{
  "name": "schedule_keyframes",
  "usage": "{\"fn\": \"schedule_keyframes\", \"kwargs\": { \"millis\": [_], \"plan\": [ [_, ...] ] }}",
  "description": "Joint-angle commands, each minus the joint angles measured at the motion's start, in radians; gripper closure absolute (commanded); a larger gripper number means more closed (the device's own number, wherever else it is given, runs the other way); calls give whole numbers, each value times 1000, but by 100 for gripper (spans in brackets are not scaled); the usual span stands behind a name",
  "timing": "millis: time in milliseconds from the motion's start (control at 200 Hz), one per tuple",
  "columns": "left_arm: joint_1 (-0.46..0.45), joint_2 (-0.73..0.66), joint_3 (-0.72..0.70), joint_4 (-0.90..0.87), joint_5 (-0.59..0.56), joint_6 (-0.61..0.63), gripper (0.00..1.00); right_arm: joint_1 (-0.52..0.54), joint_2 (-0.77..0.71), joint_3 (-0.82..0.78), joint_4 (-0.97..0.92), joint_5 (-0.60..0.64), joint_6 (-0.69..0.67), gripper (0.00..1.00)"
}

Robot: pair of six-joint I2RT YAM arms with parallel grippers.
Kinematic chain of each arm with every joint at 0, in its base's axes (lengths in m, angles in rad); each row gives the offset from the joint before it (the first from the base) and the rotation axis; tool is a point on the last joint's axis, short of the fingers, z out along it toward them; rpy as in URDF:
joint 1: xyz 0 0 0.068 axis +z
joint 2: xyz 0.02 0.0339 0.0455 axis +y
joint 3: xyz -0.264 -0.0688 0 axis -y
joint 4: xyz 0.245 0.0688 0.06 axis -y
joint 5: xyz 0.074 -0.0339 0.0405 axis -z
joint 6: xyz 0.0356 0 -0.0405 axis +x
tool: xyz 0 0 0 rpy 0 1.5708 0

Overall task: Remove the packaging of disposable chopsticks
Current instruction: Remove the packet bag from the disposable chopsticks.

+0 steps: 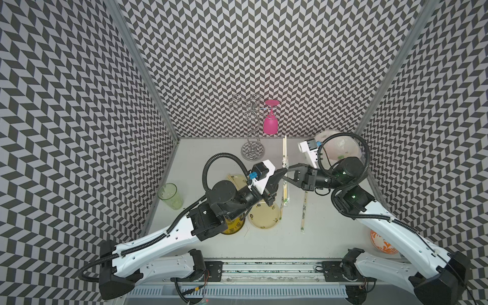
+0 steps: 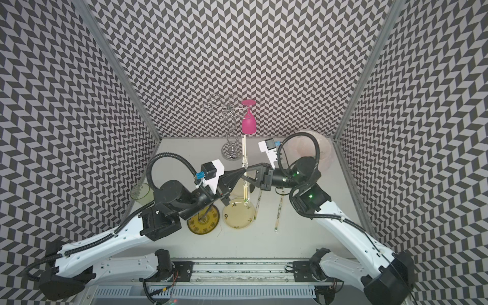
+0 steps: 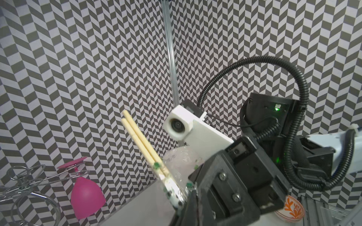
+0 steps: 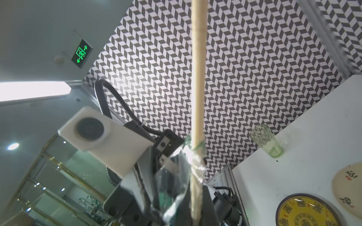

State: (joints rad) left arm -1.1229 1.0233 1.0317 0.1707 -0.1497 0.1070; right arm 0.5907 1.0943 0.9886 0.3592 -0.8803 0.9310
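The packaging's edge at the middle of the chopsticks is crowded by both my grippers, so my left gripper will open, grab the exposed far ends [image 1: 284, 140] and pull away from my right gripper.
A pair of disposable chopsticks [image 1: 284, 149] is held above the table's middle, its far half bare. The near half sits in the clear packaging [image 1: 285, 191], green at its near end. My left gripper [image 1: 282, 173] and right gripper [image 1: 290, 173] meet tip to tip on it, both shut. In the left wrist view the sleeve [image 3: 172, 187] runs into my left jaws. In the right wrist view the stick [image 4: 197, 78] passes between my right jaws, with crumpled packaging [image 4: 174, 185] bulging beside it. Two more wrapped pairs [image 1: 303, 211] [image 1: 281, 210] lie on the table.
Under the left arm lie a pale plate [image 1: 264, 219], a dark yellow plate [image 1: 233, 228] and a further pale plate [image 1: 239, 179] with a bare pair on it. A green glass [image 1: 170, 196] stands left. Wire rack [image 1: 250, 151], pink goblet [image 1: 270, 124], pinkish bag [image 1: 340, 148], orange bowl [image 1: 383, 243].
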Motion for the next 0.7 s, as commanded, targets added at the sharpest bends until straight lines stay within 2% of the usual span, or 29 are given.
{"fn": "schedule_keyframes", "kwargs": {
  "millis": [0, 75, 220, 345, 355, 426, 461, 501, 526, 581, 696],
  "plan": [
    [-6, -35, -23, -27, -43, -14, 100, -5, -5, 53, 17, 37, -38, 100],
    [-4, -58, -36, -18, -36, -27, 100, -9, -7, 50, -17, 42, -80, 100],
    [-2, -79, -30, -45, 45, -82, 100, -57, -26, 8, -30, 67, -124, 100],
    [7, -83, -30, -103, 111, -146, 100, -61, -45, -1, -65, 65, -268, 100],
    [9, -84, -29, -107, 116, -151, 96, -61, -48, -2, -68, 65, -280, 100],
    [32, -103, -17, -124, 131, -185, 45, -60, -64, -5, -100, 45, -375, 100],
    [49, -117, -8, -127, 142, -196, 30, -59, -73, -9, -117, 29, -419, 100],
    [72, -136, 4, -126, 157, -210, 18, -59, -84, -12, -145, 20, -473, 100],
    [91, -147, 12, -122, 172, -222, 14, -57, -90, -14, -157, 7, -505, 100],
    [161, -157, 43, -121, 250, -256, 12, -56, -109, -28, -174, -12, -557, 100],
    [342, -131, 125, -122, 529, -345, 11, -47, -141, -58, -192, -52, -626, 100]
  ]
}}
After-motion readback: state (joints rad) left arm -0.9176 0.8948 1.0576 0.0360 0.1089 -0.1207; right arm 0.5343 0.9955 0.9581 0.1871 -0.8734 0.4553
